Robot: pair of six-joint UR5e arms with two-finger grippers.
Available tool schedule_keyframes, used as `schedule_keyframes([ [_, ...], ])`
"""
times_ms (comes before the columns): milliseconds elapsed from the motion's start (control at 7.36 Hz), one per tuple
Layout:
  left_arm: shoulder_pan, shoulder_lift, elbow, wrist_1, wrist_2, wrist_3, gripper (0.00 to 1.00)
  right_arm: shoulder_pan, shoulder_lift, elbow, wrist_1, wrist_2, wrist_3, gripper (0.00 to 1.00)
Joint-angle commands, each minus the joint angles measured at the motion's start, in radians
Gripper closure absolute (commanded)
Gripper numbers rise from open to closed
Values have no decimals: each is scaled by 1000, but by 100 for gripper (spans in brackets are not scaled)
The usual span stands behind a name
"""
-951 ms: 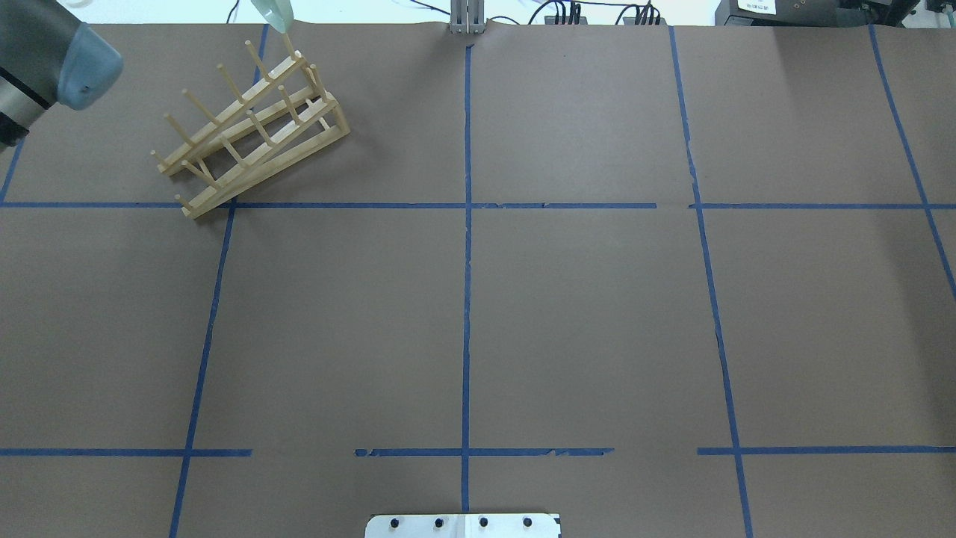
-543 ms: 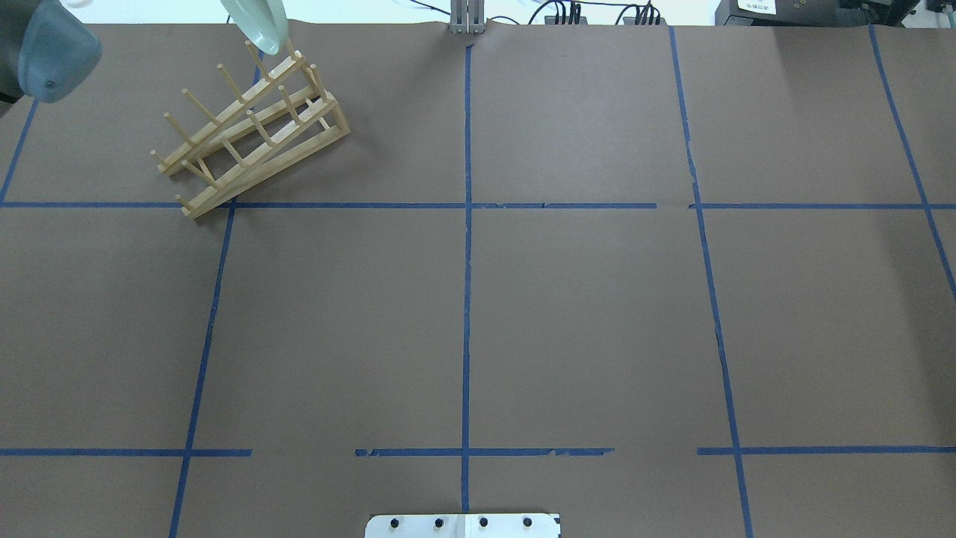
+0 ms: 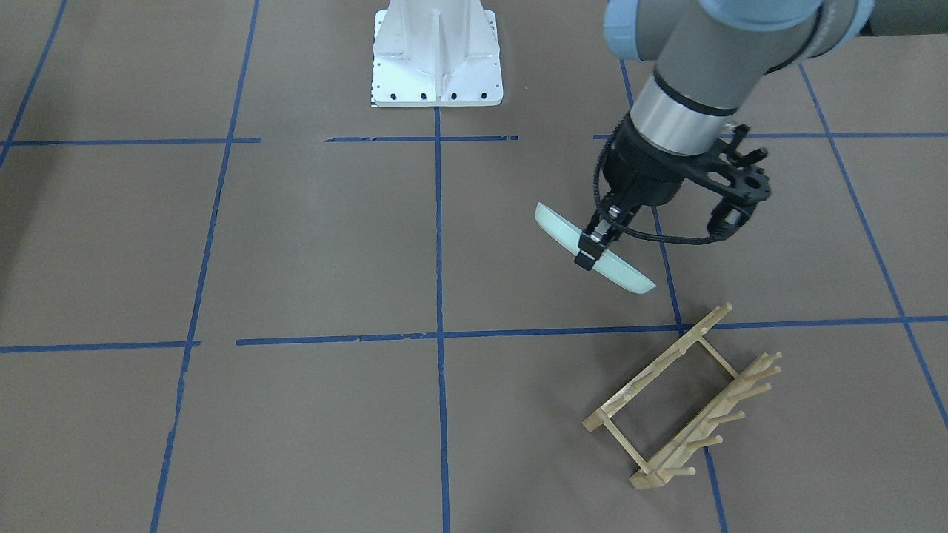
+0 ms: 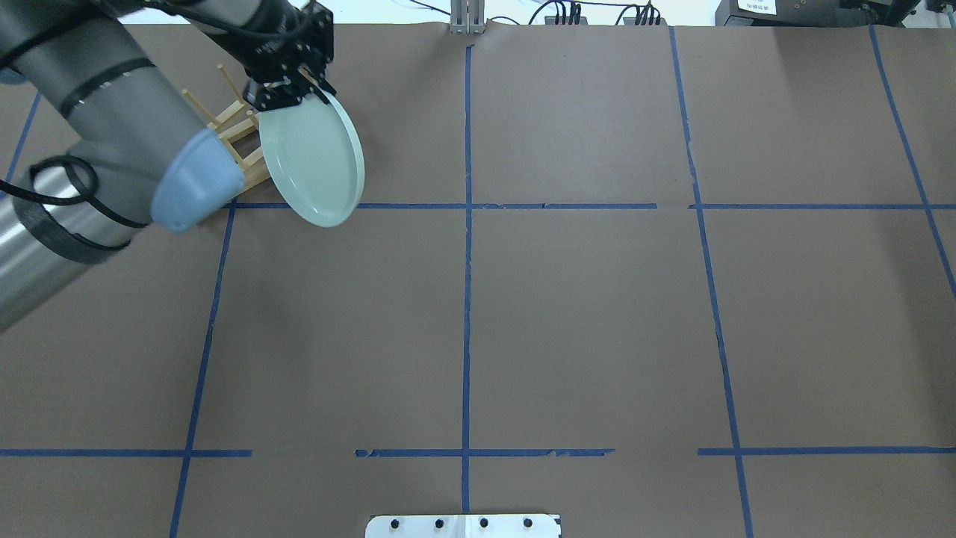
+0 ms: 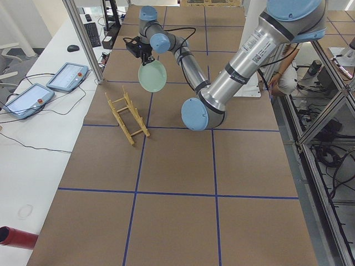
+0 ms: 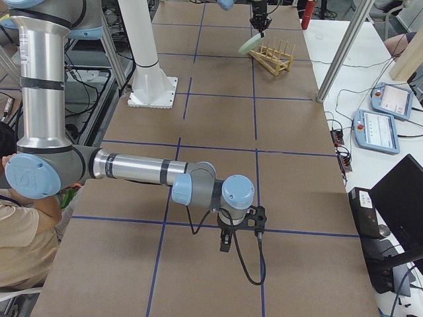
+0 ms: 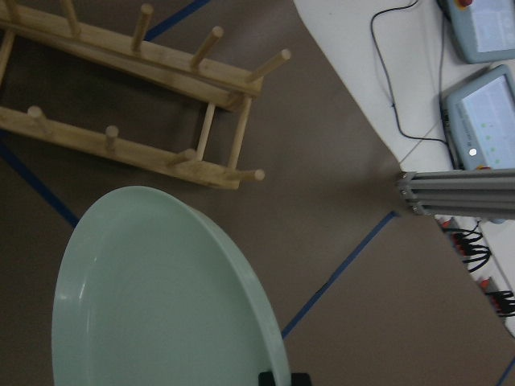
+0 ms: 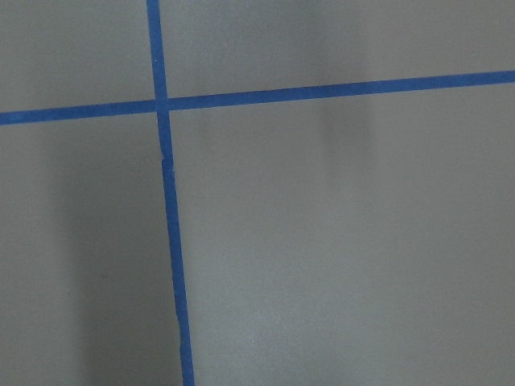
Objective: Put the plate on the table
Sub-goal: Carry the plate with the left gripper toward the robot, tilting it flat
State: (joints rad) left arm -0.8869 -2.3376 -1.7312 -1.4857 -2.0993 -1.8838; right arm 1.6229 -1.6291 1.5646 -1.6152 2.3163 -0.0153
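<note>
Next, my left gripper lets go of the plate on the table (image 3: 568, 222), between the white robot base and the wooden peg rack.
The pale mint-green plate (image 4: 317, 161) hangs tilted in the air above the brown table (image 4: 582, 314). My left gripper (image 4: 287, 90) is shut on its rim. In the front-facing view the plate (image 3: 629, 275) shows nearly edge-on, with the left gripper (image 3: 590, 250) clamped at its middle. It fills the lower left of the left wrist view (image 7: 153, 305). My right gripper (image 6: 225, 241) shows only in the exterior right view, low over the table, and I cannot tell if it is open or shut.
The light wooden peg rack (image 3: 681, 400) stands on the table just beyond the plate, and the left wrist view shows it as well (image 7: 121, 96). In the overhead view the arm and plate hide most of the rack (image 4: 224, 119). The white robot base (image 3: 437, 59) is bolted on at the near edge.
The left arm has swung into the overhead view. The plate has moved from the far top edge toward the robot and to the right, and now covers the rack's right end.
</note>
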Motion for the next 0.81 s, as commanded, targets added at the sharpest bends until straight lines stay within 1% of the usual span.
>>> schedule_keyframes([
  [0,148,-127,226,203,8,58,100,0,-2,0,0,0,0,0],
  [136,187,-220,415,250,10,146,100,0,-2,2,0,0,0,0],
  [272,192,-224,426,319,15,205,100,0,0,0,0,0,0,0],
  [407,241,-223,424,432,16,318,100,0,0,2,0,0,0,0],
  [679,296,-216,481,449,15,333,100,0,-2,0,0,0,0,0],
])
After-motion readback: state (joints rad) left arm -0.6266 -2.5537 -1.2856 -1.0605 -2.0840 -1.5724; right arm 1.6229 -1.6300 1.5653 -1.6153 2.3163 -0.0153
